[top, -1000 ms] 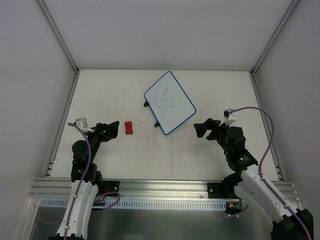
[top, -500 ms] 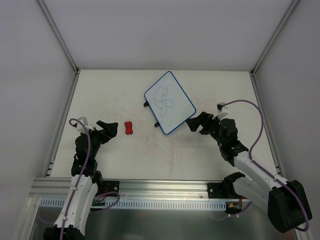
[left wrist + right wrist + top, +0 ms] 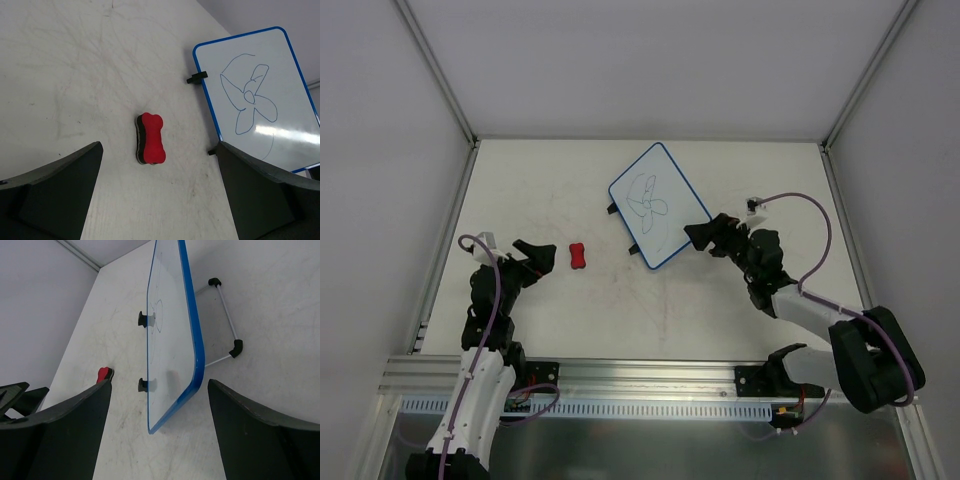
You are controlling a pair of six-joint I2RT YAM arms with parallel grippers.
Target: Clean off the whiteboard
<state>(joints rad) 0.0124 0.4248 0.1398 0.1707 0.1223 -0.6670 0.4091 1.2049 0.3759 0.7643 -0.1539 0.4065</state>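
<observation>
The robot's left gripper will next go to the narrow middle [image 3: 578, 256] [image 3: 151, 139] of the red bone-shaped eraser and close there.
The whiteboard [image 3: 658, 205] has a blue rim and a blue flower-like scribble, also seen in the left wrist view [image 3: 260, 95]. It leans on a wire stand [image 3: 226, 322]. My right gripper [image 3: 705, 232] is open at the board's near right corner. In the right wrist view that corner of the whiteboard [image 3: 170, 335] sits between the fingers of the right gripper [image 3: 159, 390], with a gap on each side. The red bone-shaped eraser [image 3: 578, 256] lies left of the board. My left gripper [image 3: 537, 259] is open just left of the eraser [image 3: 151, 138], holding nothing.
Two black tabs [image 3: 197, 77] stick out from the board's left edge. Grey enclosure walls and aluminium rails [image 3: 445, 80] border the tabletop [image 3: 660, 310], which carries faint smudges.
My right arm has reached forward and left until its fingers straddle the board's near right corner. The left gripper dipped slightly and stays beside the eraser.
</observation>
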